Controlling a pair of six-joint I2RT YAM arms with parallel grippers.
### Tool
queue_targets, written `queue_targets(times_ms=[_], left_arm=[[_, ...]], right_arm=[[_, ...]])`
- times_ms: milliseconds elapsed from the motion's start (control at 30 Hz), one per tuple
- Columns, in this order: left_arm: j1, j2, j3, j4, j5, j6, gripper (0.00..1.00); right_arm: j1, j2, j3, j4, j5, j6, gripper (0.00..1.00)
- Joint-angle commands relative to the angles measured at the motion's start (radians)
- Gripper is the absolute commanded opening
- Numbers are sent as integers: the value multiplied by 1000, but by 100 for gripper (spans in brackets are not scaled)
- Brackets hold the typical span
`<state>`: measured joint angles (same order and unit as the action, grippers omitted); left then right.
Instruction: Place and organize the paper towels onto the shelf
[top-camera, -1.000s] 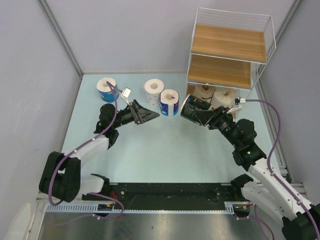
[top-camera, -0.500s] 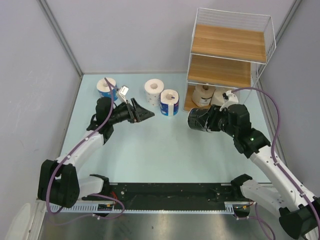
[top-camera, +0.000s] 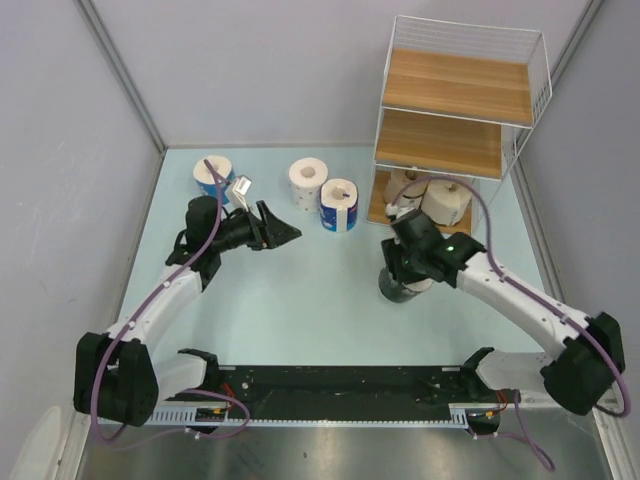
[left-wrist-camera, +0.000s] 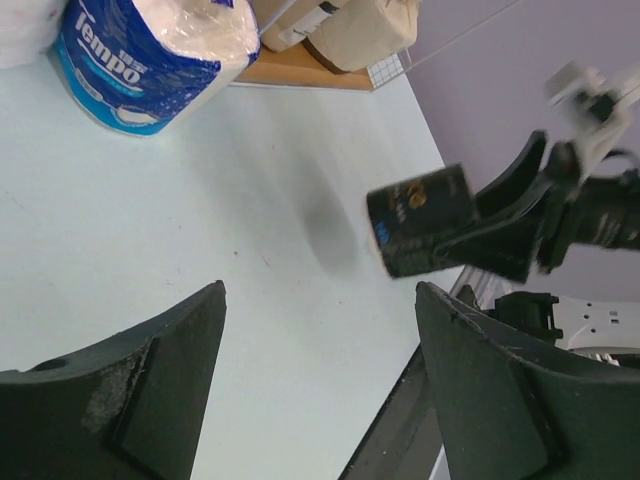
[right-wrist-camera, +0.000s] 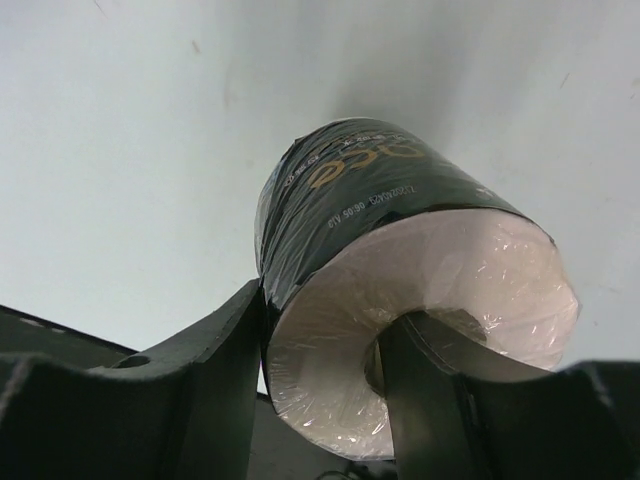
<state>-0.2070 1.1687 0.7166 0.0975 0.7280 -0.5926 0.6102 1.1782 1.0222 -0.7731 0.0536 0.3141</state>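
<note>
The dark roll is held by my right gripper on the side nearer my left gripper, so I need to put it down and grab the roll's opposite side (right-wrist-camera: 548, 275) before I shelve it.
My right gripper (top-camera: 403, 272) is shut on the dark-wrapped paper towel roll (top-camera: 399, 288), one finger outside its wall and one in its core; the right wrist view shows this grip (right-wrist-camera: 325, 310) on the roll (right-wrist-camera: 360, 185), low over the table. My left gripper (top-camera: 287, 233) is open and empty above the table, and its wrist view (left-wrist-camera: 320, 300) sees the dark roll (left-wrist-camera: 418, 222). A blue roll (top-camera: 339, 205), a white speckled roll (top-camera: 308, 179) and another blue roll (top-camera: 212, 174) stand on the table. A cream roll (top-camera: 447, 200) and a tan roll (top-camera: 405, 184) sit on the bottom board of the shelf (top-camera: 455, 142).
Grey walls close in the table at the left, back and right. The shelf stands in the far right corner; its top board (top-camera: 458, 86) and middle board hold nothing. The black base rail (top-camera: 330, 385) runs along the near edge.
My right arm has carried the dark roll away from the shelf front, toward the near middle of the table, and turned it downward. My left gripper has drawn back slightly to the left.
</note>
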Motion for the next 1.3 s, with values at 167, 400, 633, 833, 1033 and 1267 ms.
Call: queue_targets(times_ms=[167,400,633,833,1033,1267], left_arm=[[26,-78,1,-7,-9,24,81],[34,-93,-22,10,4,19,80],[34,-81,-6,16,11,16,80],[34,-72,-17,33,22,7,80],[34,-67,-29,42,37,4,80],[35,-73,-34,88,65,-9,80]], right_arm=[[275,224,44,-55,310,5,55],[295,131,42,30,250,13,93],[183,-149,32,94,297,46,100],[-36,-198,6,25,304,80,99],[-63,-169,-54,44,178,83,92],[-75,-163,-123,95,114,103,89]])
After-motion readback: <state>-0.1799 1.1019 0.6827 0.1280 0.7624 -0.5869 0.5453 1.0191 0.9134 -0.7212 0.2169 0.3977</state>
